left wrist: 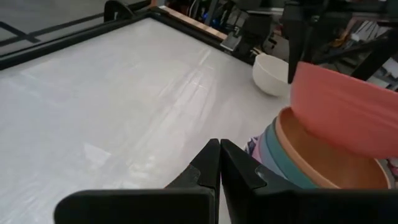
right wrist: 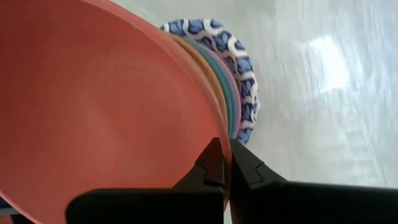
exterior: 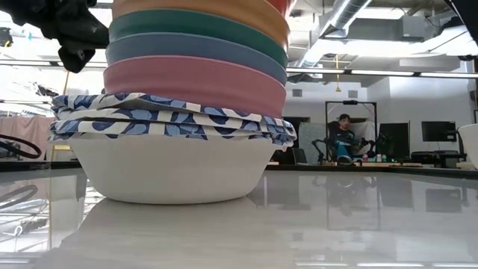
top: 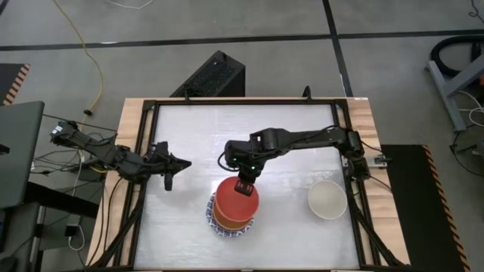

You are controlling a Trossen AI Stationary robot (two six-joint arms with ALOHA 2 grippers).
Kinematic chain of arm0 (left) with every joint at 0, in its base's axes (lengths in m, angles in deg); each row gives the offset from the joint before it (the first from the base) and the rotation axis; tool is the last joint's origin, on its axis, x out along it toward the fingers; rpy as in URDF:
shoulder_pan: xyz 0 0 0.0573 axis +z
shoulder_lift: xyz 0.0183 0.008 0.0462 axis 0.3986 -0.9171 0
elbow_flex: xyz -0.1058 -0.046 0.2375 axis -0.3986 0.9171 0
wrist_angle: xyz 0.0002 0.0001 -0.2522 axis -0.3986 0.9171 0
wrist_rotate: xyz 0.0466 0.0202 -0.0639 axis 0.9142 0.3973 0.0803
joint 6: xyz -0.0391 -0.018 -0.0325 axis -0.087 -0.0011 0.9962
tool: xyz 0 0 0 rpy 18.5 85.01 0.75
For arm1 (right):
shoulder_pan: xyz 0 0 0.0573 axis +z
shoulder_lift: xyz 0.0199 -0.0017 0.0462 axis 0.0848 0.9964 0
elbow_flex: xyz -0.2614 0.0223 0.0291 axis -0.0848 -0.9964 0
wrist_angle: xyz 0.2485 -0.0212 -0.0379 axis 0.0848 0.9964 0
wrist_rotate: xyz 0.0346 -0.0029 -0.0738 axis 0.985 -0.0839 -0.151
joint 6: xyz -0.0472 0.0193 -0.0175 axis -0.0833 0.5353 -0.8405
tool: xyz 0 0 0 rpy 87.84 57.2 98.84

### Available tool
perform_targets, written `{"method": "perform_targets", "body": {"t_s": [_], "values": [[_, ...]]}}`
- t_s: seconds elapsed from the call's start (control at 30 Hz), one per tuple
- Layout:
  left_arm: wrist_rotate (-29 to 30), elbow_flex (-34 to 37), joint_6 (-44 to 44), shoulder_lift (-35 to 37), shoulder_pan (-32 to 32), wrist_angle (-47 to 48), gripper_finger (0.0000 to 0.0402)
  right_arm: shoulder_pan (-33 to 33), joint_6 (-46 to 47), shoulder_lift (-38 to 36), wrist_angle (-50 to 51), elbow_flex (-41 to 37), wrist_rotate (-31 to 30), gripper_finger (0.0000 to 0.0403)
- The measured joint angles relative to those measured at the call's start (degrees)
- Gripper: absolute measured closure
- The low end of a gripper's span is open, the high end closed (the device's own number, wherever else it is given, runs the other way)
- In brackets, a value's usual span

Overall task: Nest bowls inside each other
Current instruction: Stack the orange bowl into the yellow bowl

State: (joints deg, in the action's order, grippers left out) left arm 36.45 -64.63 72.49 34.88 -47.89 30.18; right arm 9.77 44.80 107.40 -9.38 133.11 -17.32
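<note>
The red bowl [right wrist: 215, 111] is tilting with its held side above the orange bowl, so next I let it go into the stack with my right gripper, then lift the gripper clear of it.
A stack of nested bowls [top: 233, 215] stands near the table's front middle. At its base is a white bowl [exterior: 172, 168], with blue-patterned rims, then pink, blue, teal and an orange bowl [left wrist: 323, 165] above it. Over the orange bowl, tilted, is a red bowl [left wrist: 342, 106], and my right gripper [top: 243, 189] is shut on it. A cream bowl [top: 327, 199] rests on its base to the right. Left of the stack, my left gripper [top: 181, 162] is shut and holds nothing. My right gripper pinches the red bowl's rim [right wrist: 208, 134] on its far side, one finger inside the bowl and one outside. The fingers slant down from the far side. The bowl hangs tilted, its held side up and its low side in the orange bowl's mouth. Whether the two bowls touch, I cannot tell.
A black frame [top: 151, 106] runs around the white table top, with wooden edges outside it. Bare table lies at the back and left of the stack [left wrist: 112, 93]. A seated person [exterior: 343, 138] shows in the room far behind the table.
</note>
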Motion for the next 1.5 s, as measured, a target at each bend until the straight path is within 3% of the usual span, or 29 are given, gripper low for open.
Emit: {"method": "perform_targets", "body": {"t_s": [0.37, 1.37, 1.5], "values": [[0.67, 0.0, -0.15, 0.0, 0.0, 0.73, 0.0401, 2.63, -1.53, 1.25, -0.64, -0.05, -1.9, 0.0392], [0.87, 0.0, 1.49, 0.0, 0.0, 1.92, 0.0401, 1.7, -7.77, 3.76, -0.78, 0.0, -3.98, 0.0392], [0.87, 0.0, 1.49, 0.0, 0.0, 1.97, 0.0401, 1.64, -8.14, 3.76, -1.81, 0.0, -4.02, 0.0375]]}}
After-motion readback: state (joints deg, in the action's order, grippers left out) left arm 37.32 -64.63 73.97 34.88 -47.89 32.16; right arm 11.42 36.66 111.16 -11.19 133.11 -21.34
